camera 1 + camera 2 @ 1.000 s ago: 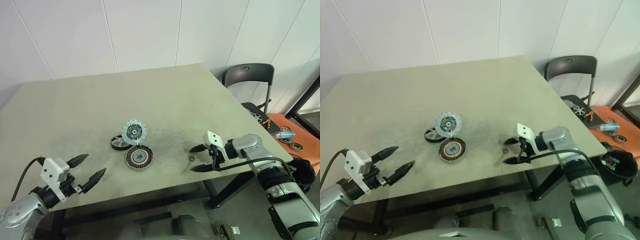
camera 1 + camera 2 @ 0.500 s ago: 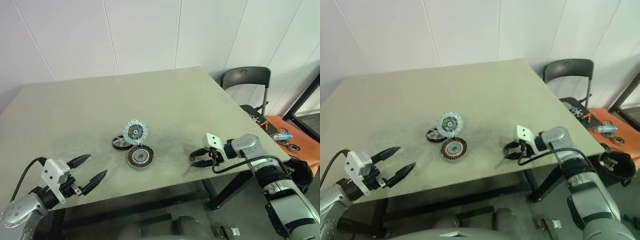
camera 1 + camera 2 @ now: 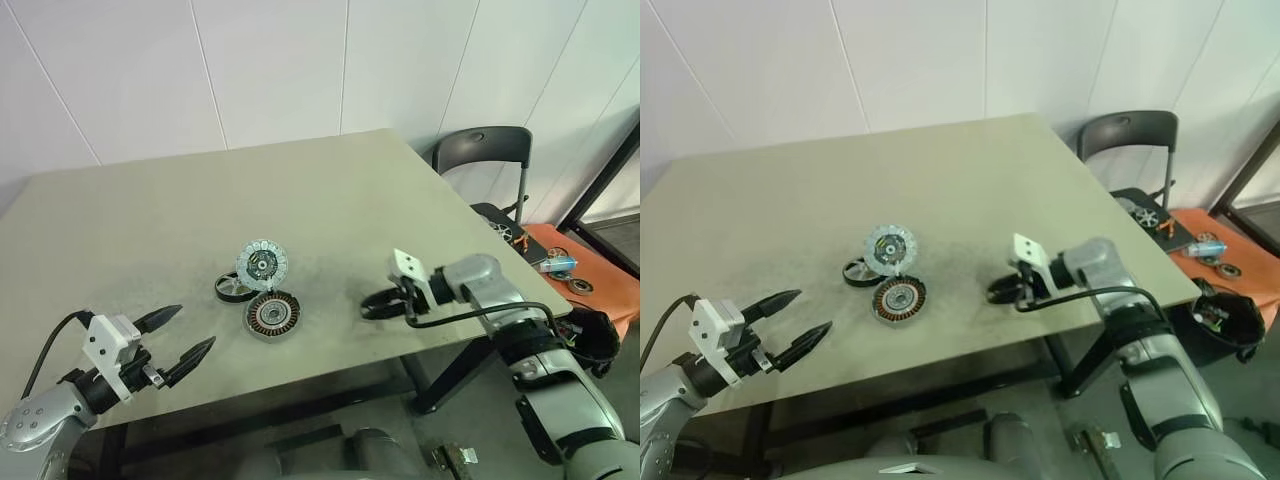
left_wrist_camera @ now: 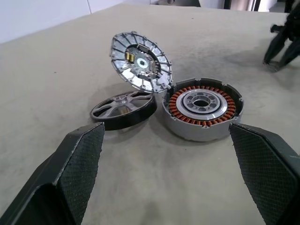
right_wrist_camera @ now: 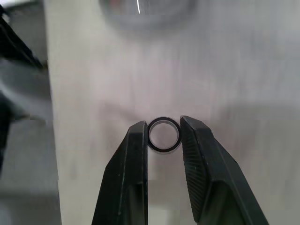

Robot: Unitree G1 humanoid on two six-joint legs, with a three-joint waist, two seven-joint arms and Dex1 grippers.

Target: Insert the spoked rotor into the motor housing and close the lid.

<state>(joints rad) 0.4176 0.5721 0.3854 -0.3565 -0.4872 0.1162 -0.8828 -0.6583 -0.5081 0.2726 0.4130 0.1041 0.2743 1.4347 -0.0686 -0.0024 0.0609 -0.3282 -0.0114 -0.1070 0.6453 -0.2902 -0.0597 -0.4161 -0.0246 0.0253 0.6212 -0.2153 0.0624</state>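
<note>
The robot's right gripper should release the small black ring in the center of the copper-wound motor housing (image 3: pixel 273 314).
The spoked rotor (image 4: pixel 123 108) lies flat on the table. Just beside it sits the copper-wound motor housing (image 4: pixel 202 107), open side up. The lid (image 4: pixel 140 62) stands tilted, resting on the rotor and the housing, its segmented face showing. At the table's front left my left gripper (image 3: pixel 192 328) is open and empty, pointing at these parts from a distance. To the right of the housing (image 3: pixel 273 315), my right gripper (image 3: pixel 367 305) hovers over the table. It is shut on a small black ring (image 5: pixel 164 119), pinched between its fingertips.
A black chair (image 3: pixel 490 150) stands past the table's right edge. Beyond it, an orange surface (image 3: pixel 590 270) carries loose parts. The table's front edge (image 3: pixel 300 385) runs close below both grippers.
My right gripper has shut on the small ring, lifted it off the table and moved left toward the motor parts. The left gripper has stayed in place.
</note>
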